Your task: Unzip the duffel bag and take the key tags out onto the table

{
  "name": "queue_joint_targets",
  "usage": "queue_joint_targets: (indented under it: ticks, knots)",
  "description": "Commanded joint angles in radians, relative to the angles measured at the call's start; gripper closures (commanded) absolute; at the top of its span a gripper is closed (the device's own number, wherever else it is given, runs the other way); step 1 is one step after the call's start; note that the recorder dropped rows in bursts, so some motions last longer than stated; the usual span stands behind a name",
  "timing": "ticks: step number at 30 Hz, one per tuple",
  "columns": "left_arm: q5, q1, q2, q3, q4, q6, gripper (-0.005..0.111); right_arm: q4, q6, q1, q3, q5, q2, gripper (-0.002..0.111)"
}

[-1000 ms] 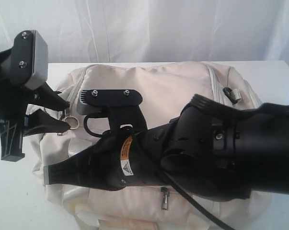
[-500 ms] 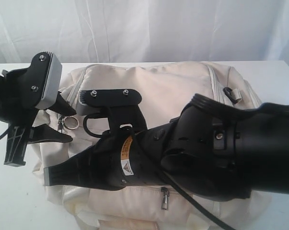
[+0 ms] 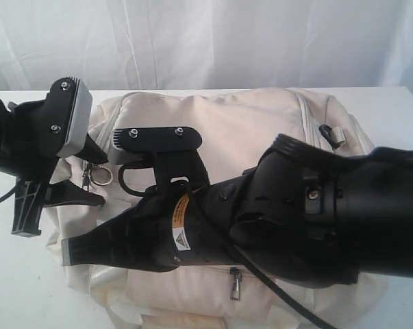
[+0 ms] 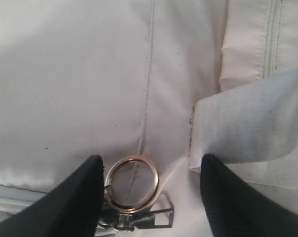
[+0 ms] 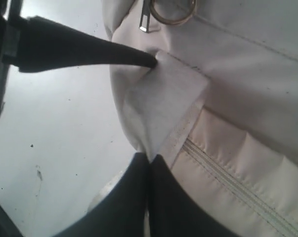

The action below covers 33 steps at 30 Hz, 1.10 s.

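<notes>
Next, I move my left gripper in deeper, as the gold ring is off toward one finger, and close it around the metal zipper pull (image 4: 148, 219) before I draw the zipper open.
The cream-white duffel bag (image 3: 247, 123) lies zipped on the white table (image 3: 14, 288). My left gripper (image 3: 98, 178) is open at the bag's left end. A metal zipper pull with a gold ring (image 4: 133, 182) sits between its fingers (image 4: 84, 197), close to one and apart from the other. My right gripper (image 5: 149, 159) is shut on a satin strap tab (image 5: 161, 106) at that same end of the duffel bag (image 5: 247, 74), beside a closed zipper (image 5: 228, 175). The same gold ring (image 5: 172, 14) shows there too. The key tags are hidden.
The bulky right arm (image 3: 295, 212) stretches across the front of the bag and hides much of it. A second zipper pull (image 3: 235, 282) hangs on the front pocket. The white curtain (image 3: 206, 41) hangs behind. A bare strip of the table (image 5: 50, 128) lies left of the bag.
The left gripper has turned and shifted slightly right, its fingers now spread either side of the ring pull. The right arm has held still on the strap tab.
</notes>
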Motion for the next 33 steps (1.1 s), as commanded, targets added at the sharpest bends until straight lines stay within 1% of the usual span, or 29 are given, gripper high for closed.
queue_joint_targets:
  ticks: [1, 3, 5, 6, 8, 10, 21, 23, 24, 25, 28, 30, 33]
  knots:
    - [0.006, -0.003, 0.037, -0.004, -0.011, 0.0, 0.047, -0.005, -0.012, 0.007, 0.004, -0.008, -0.013, 0.108]
    - [0.005, -0.003, 0.035, -0.004, -0.02, 0.0, 0.056, -0.005, -0.012, 0.007, 0.004, -0.008, -0.013, 0.108]
    - [0.005, -0.003, 0.035, -0.004, -0.027, 0.0, 0.07, -0.005, -0.012, 0.007, 0.004, -0.008, -0.013, 0.108]
    - [0.005, -0.003, 0.035, -0.004, -0.043, 0.0, 0.075, -0.005, -0.012, 0.007, 0.004, -0.006, -0.013, 0.108]
    - [0.002, -0.003, 0.035, -0.004, -0.097, 0.0, 0.082, -0.005, -0.012, 0.007, 0.004, -0.006, -0.013, 0.108]
    - [-0.02, -0.003, 0.035, -0.004, -0.121, 0.0, 0.083, -0.005, -0.012, 0.007, 0.004, -0.006, -0.013, 0.108]
    - [-0.039, -0.003, 0.035, -0.004, -0.121, -0.004, 0.083, -0.005, -0.012, 0.007, 0.004, -0.002, -0.013, 0.108]
    - [-0.037, -0.003, 0.035, -0.004, -0.121, -0.004, 0.08, -0.005, -0.012, 0.007, 0.004, 0.0, -0.013, 0.108]
    - [-0.034, -0.003, 0.035, -0.004, -0.121, -0.004, 0.076, -0.005, -0.012, 0.007, 0.004, 0.002, -0.013, 0.108]
    - [-0.024, -0.003, 0.035, -0.004, -0.117, -0.002, 0.07, -0.005, -0.012, 0.007, 0.004, 0.004, -0.013, 0.108]
    - [-0.009, -0.003, 0.035, -0.004, -0.082, 0.022, 0.046, -0.005, -0.012, 0.007, 0.004, 0.006, -0.013, 0.108]
    - [-0.023, -0.003, 0.035, -0.004, -0.078, 0.022, 0.037, -0.005, -0.012, 0.007, 0.004, 0.009, -0.013, 0.108]
    - [-0.066, -0.003, 0.037, -0.004, -0.078, 0.022, 0.037, -0.005, -0.012, 0.007, 0.004, 0.009, -0.013, 0.108]
